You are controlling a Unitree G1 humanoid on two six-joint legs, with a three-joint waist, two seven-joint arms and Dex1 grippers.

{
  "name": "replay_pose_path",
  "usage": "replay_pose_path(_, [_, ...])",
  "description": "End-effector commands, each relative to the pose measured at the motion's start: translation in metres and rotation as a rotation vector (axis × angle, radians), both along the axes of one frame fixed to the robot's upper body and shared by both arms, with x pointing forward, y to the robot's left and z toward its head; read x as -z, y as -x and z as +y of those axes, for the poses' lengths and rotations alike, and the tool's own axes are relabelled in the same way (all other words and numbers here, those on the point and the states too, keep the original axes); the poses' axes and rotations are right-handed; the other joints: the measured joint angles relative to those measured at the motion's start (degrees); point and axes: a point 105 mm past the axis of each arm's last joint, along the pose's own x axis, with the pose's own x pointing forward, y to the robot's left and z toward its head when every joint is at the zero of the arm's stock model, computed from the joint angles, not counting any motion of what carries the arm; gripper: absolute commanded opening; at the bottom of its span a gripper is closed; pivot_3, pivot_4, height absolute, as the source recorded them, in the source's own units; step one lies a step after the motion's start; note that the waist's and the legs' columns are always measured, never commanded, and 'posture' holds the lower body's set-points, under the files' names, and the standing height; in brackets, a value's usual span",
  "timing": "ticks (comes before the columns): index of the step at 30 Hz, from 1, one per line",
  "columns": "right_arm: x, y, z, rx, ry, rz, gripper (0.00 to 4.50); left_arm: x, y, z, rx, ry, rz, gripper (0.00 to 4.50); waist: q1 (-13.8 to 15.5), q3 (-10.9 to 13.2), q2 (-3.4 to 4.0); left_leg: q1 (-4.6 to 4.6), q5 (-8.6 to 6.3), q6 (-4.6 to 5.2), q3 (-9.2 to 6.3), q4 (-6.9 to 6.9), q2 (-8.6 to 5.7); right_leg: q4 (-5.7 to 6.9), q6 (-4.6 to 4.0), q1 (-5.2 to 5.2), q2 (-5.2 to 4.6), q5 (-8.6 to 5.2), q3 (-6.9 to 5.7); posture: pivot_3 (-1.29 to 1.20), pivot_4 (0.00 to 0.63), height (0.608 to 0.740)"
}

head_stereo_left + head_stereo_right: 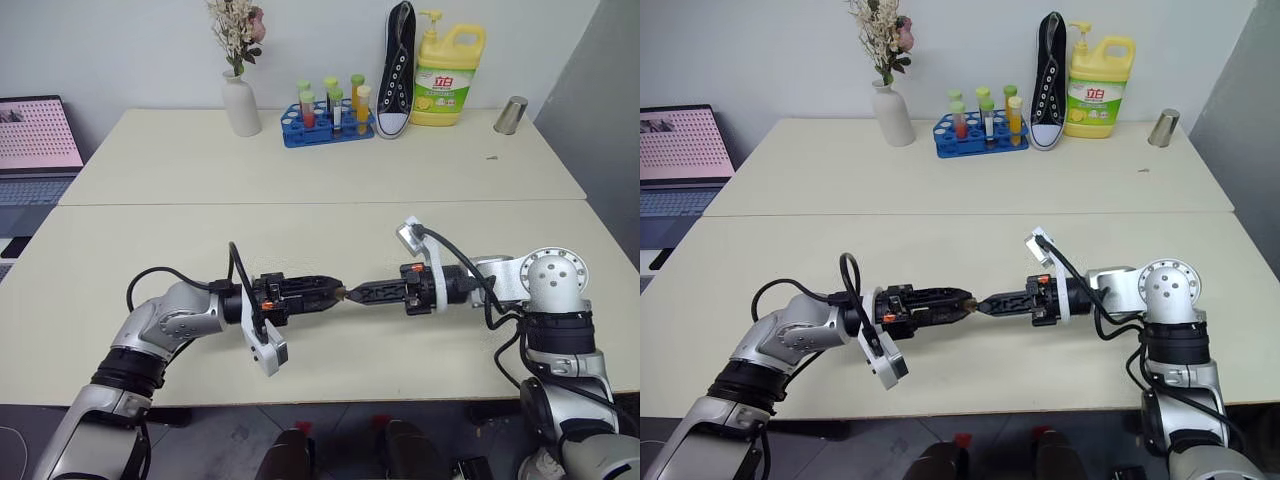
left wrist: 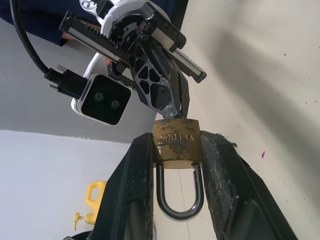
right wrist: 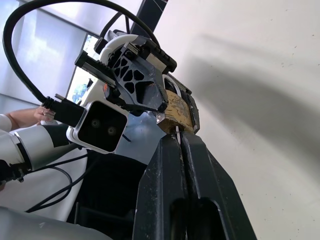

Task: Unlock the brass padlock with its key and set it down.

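The silvery shackle points back between my left gripper's fingers, so next my right gripper takes the padlock's body (image 2: pixel 176 144), freeing my left gripper for the shackle.
Above the near table (image 1: pixel 330 230) my two grippers meet tip to tip. My left gripper (image 1: pixel 335 292) is shut on the brass padlock (image 2: pixel 176 142), gripping its body by both sides. The silvery shackle (image 2: pixel 180 202) points back toward that wrist, and one of its legs is out of the body, sprung open. My right gripper (image 1: pixel 352 294) is shut, its tips pressed against the padlock's (image 3: pixel 177 110) far face. A thin sliver of the key (image 3: pixel 176 132) shows between its fingers; the rest is hidden.
At the back of the far table stand a white vase of flowers (image 1: pixel 241 105), a blue test-tube rack (image 1: pixel 325 115), a black shoe (image 1: pixel 397 70), a yellow detergent bottle (image 1: pixel 447 75) and a steel cup (image 1: pixel 511 115). A laptop (image 1: pixel 35 135) sits at far left.
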Motion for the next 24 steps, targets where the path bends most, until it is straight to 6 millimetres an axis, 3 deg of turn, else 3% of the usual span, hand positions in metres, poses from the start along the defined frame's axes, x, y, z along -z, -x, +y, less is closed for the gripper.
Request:
replay_pose_path(1, [-0.020,0.006,0.006,-0.045,-0.034,-0.083,0.00,0.004,0.006,-0.003,0.025,-0.007,0.005,0.97,0.0,0.0,0.00,0.00,0.00,0.00,0.00,0.00,0.00,0.00,0.00,0.00,0.00,0.00,0.00,0.00,0.150,0.740])
replay_pose_path(4, [-0.024,0.008,0.008,-0.050,-0.053,-0.097,0.00,0.003,0.006,-0.003,0.020,0.003,0.008,0.97,0.0,0.0,0.00,-0.01,0.00,0.00,0.00,0.00,0.01,0.02,0.00,-0.02,0.00,0.00,0.00,0.00,0.150,0.740])
replay_pose_path(7, [-0.023,0.008,0.008,-0.022,-0.018,-0.176,0.63,0.003,0.005,-0.003,0.014,0.010,0.013,0.97,0.0,0.0,0.01,-0.03,0.00,0.00,0.00,0.00,0.01,0.02,0.00,-0.04,0.00,0.00,-0.01,0.00,0.150,0.740])
replay_pose_path(11, [-0.016,0.013,-0.003,-0.038,0.116,-0.432,2.08,0.001,0.004,-0.004,0.007,0.025,0.019,0.97,0.1,0.0,0.05,-0.27,0.00,0.01,-0.06,0.09,0.01,0.01,0.01,-0.21,-0.01,-0.01,-0.05,0.00,0.150,0.740])
replay_pose_path(18, [-0.014,0.009,-0.010,-0.050,0.151,-0.701,4.50,-0.001,0.003,-0.005,0.007,0.035,0.023,0.97,-0.1,0.0,0.04,-0.77,0.02,-0.01,0.00,0.19,-0.02,0.15,0.01,-0.82,0.01,0.00,-0.05,0.00,0.150,0.740])
replay_pose_path(24, [-0.011,0.017,0.002,-0.038,0.082,-0.686,4.50,-0.001,0.003,-0.008,0.012,0.040,0.026,0.97,0.0,0.0,0.04,-0.78,0.02,-0.02,0.00,0.17,0.02,0.15,-0.01,-0.84,0.03,0.01,-0.02,0.00,0.150,0.740])
